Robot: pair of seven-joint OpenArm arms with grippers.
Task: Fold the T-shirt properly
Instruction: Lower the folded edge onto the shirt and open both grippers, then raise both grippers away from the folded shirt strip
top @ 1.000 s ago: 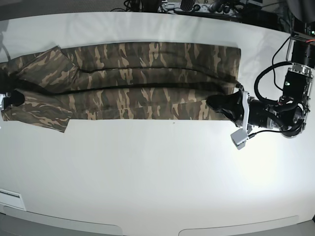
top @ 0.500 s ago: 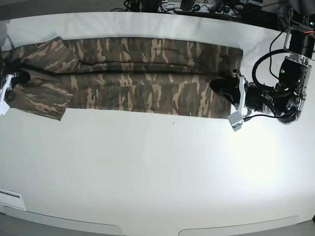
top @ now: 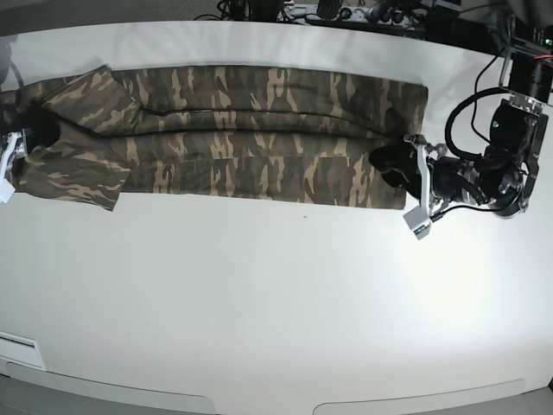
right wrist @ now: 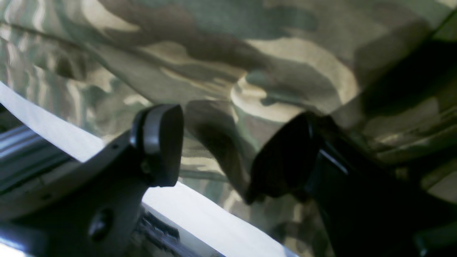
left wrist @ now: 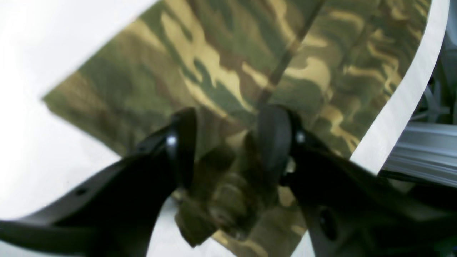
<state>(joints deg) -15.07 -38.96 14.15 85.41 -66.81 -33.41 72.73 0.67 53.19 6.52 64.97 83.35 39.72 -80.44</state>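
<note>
Loose T-shirt bunches in my left gripper, so it should open, back off and grab the T-shirt's end edge at the fold (top: 418, 130).
The camouflage T-shirt (top: 259, 130) lies folded into a long narrow strip across the far half of the white table (top: 276, 303). My left gripper (top: 386, 164) rests on the strip's right end. In the left wrist view its gripper (left wrist: 228, 142) is open, with a bunched lump of T-shirt (left wrist: 214, 53) lying loose between the fingers. My right gripper (top: 34, 132) is at the strip's left end by the sleeve. In the right wrist view its gripper (right wrist: 221, 153) is wide open, and a raised fold of T-shirt (right wrist: 250, 53) stands between the fingers, close to the right one.
Cables and equipment (top: 346, 10) line the table's far edge. A white sheet (top: 17, 350) lies at the front left corner. A metal rail (left wrist: 417, 150) runs just beyond the table's edge by the left gripper; a similar rail (right wrist: 21, 150) shows beside the right gripper.
Both grippers moved toward the far side with the shirt's near edge, laying it over the strip. Both then opened and let go of the cloth.
</note>
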